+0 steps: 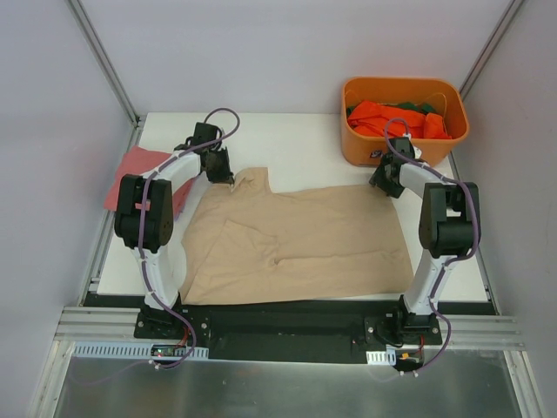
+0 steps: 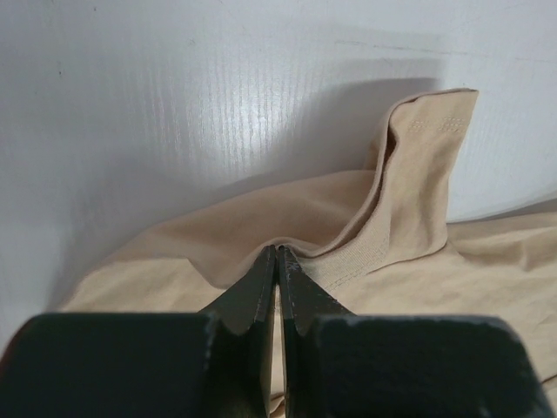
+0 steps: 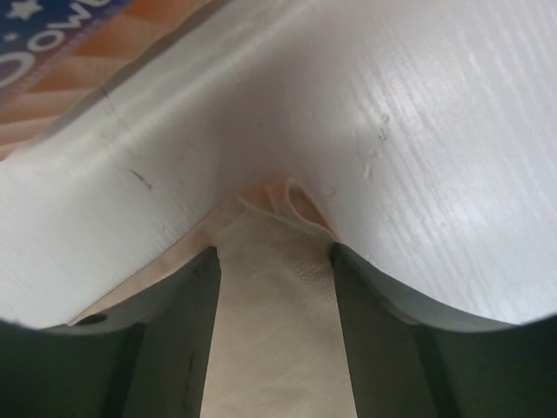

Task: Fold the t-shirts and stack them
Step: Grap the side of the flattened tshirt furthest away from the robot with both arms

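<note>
The far corner of the beige t-shirt lies loose between open fingers, so next my right gripper pinches the cloth just inside (image 3: 277, 266) that corner before the fold.
A beige t-shirt (image 1: 296, 244) lies spread across the white table. My left gripper (image 1: 224, 177) is at its far left corner by the collar. In the left wrist view that gripper (image 2: 278, 251) is shut on a pinched ridge of the beige t-shirt (image 2: 418, 200). My right gripper (image 1: 383, 185) is at the shirt's far right corner. In the right wrist view its jaws (image 3: 274, 252) stand apart, low on the table, with the corner of the beige t-shirt (image 3: 274, 331) between them. A pinkish-red t-shirt (image 1: 130, 170) lies flat at the table's left edge, partly behind the left arm.
An orange bin (image 1: 357, 144) stands at the far right, just beyond my right gripper, holding orange t-shirts (image 1: 383, 117) and a green one (image 1: 426, 107). Its labelled wall (image 3: 52, 52) shows in the right wrist view. Bare white table (image 1: 305, 144) lies beyond the shirt.
</note>
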